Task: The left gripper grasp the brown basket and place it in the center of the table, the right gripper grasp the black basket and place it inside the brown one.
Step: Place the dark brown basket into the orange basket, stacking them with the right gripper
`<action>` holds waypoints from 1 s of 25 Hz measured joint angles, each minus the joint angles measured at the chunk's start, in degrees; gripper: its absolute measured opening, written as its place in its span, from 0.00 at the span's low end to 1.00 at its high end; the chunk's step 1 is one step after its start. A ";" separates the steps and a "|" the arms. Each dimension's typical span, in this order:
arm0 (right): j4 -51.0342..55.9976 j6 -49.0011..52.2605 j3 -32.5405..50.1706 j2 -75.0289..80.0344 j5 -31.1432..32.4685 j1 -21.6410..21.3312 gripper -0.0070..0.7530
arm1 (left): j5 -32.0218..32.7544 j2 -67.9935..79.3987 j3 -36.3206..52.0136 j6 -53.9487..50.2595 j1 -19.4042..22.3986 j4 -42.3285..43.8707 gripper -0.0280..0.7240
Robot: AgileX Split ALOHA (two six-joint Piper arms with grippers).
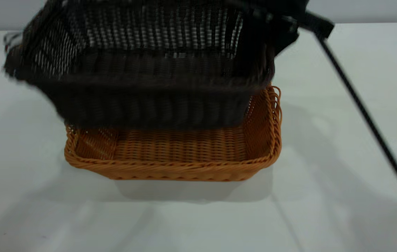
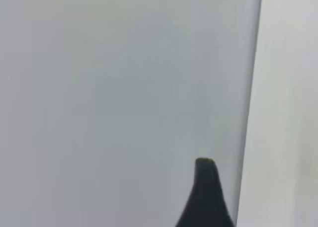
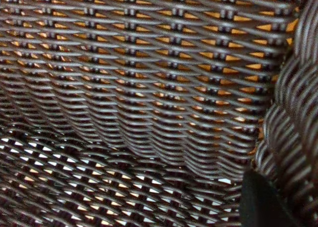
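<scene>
I should use my right gripper to set the black basket down nested in the middle of the brown basket [image 1: 187, 107], rim over rim.
The black basket [image 1: 149, 87] hangs tilted in the air, its lower part just over the far half of the brown basket [image 1: 170, 150]. The brown basket stands on the white table [image 1: 324, 182], near its middle. My right gripper [image 1: 280, 24] is shut on the black basket's right end at the rim. In the right wrist view the dark weave [image 3: 149, 113] fills the picture, with orange showing through its gaps. My left gripper [image 2: 206, 192] shows only as a dark tip over bare table, away from both baskets and out of the exterior view.
The right arm's black braided cable [image 1: 366, 119] runs slantwise across the table's right side, down to the front right. In the left wrist view a straight edge separates the grey tabletop from a lighter band [image 2: 285, 113].
</scene>
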 joint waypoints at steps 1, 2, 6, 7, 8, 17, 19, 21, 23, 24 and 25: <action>0.00 -0.08 1.35 0.00 -0.91 0.22 0.13 | 0.00 -0.05 0.06 -0.08 0.00 -0.05 0.71; -0.08 -0.13 2.91 0.00 -2.06 0.27 0.13 | 0.11 -0.05 0.06 -0.33 0.00 -0.05 0.71; -0.19 -0.55 5.47 0.00 -6.58 -0.15 0.13 | 0.18 -0.05 0.06 -2.39 0.00 -0.05 0.71; -0.19 -0.77 5.58 0.00 -7.92 -0.28 0.13 | 0.18 -0.05 0.06 -2.60 0.00 -0.05 0.71; -0.19 -1.05 5.58 0.00 -8.83 -0.34 0.13 | 0.18 -0.05 0.06 -2.67 0.00 -0.05 0.71; -1.60 -2.57 5.69 4.02 -11.25 -0.67 0.13 | 0.23 -0.05 0.06 -2.94 0.00 -0.05 0.71; -2.67 -3.51 5.63 4.23 -11.88 -1.23 0.13 | 0.23 -0.05 0.06 -2.93 0.00 -0.05 0.71; -4.47 -4.48 4.95 4.23 -11.45 -1.90 0.13 | 0.23 -0.05 0.06 -2.93 0.00 -0.05 0.71; -6.28 -4.77 4.42 4.23 -10.57 -2.45 0.15 | 0.23 -0.05 0.06 -2.93 0.00 -0.10 0.71; -6.92 -4.84 4.25 4.23 -10.02 -2.57 0.17 | 0.23 -0.05 0.06 -2.93 0.00 -0.10 0.71; -7.25 -4.89 4.12 4.23 -9.14 -2.65 0.21 | 0.23 -0.05 0.06 -2.93 0.00 -0.10 0.71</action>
